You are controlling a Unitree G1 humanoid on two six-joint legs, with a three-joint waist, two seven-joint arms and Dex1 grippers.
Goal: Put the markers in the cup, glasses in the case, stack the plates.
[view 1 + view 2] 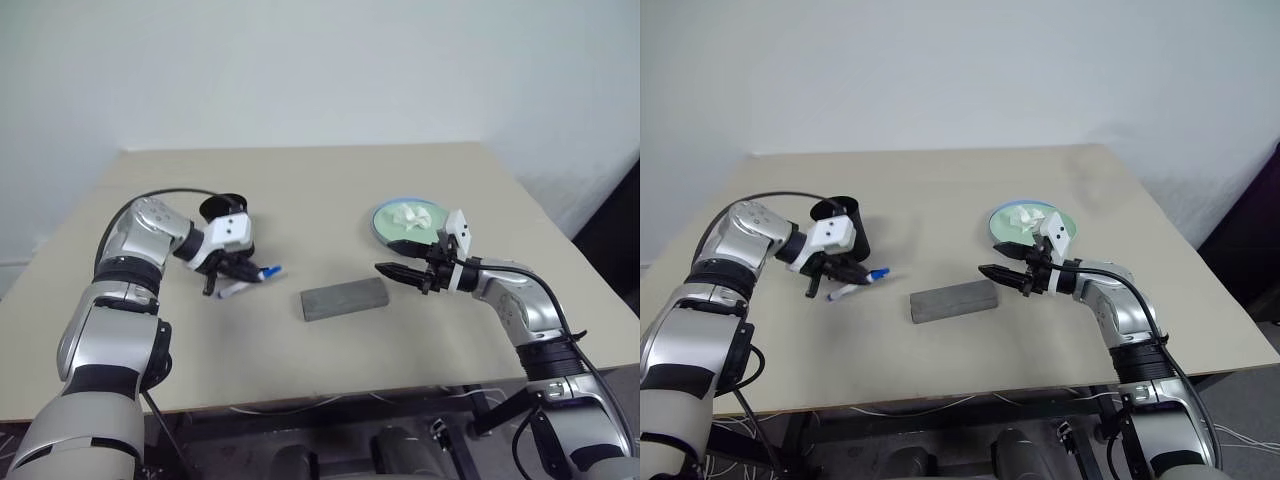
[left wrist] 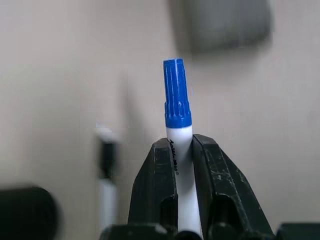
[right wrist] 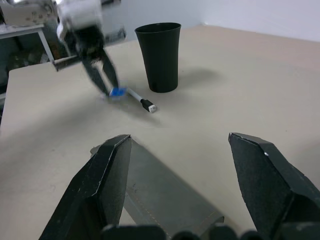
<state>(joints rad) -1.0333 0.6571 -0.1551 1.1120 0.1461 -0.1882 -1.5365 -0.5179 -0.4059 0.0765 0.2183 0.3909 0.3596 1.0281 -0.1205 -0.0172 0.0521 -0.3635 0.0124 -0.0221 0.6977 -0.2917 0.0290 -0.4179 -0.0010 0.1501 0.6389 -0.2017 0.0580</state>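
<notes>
The blue-capped marker is in view. Next, my left gripper releases it inside the upright black cup (image 1: pixel 234 211) (image 2: pixel 21 215) behind the black-capped marker.
My left gripper (image 2: pixel 179 145) is shut on the white marker with the blue cap (image 2: pixel 177 95), which sticks out past the fingertips a little above the table. The black-capped marker (image 3: pixel 140 100) lies flat on the table just below it. Right behind them the black cup (image 1: pixel 222 208) stands upright. The grey case (image 1: pixel 345 298) lies shut at the table's middle. My right gripper (image 1: pixel 385 270) hovers open just right of the case, pointing at it. Behind that gripper the mint green plate (image 1: pixel 400 232) rests on the light blue plate (image 1: pixel 377 216). The glasses are out of view.
A crumpled white tissue (image 1: pixel 414 214) lies on the green plate. The beige table (image 1: pixel 300 180) has bare room behind the case and along its front edge.
</notes>
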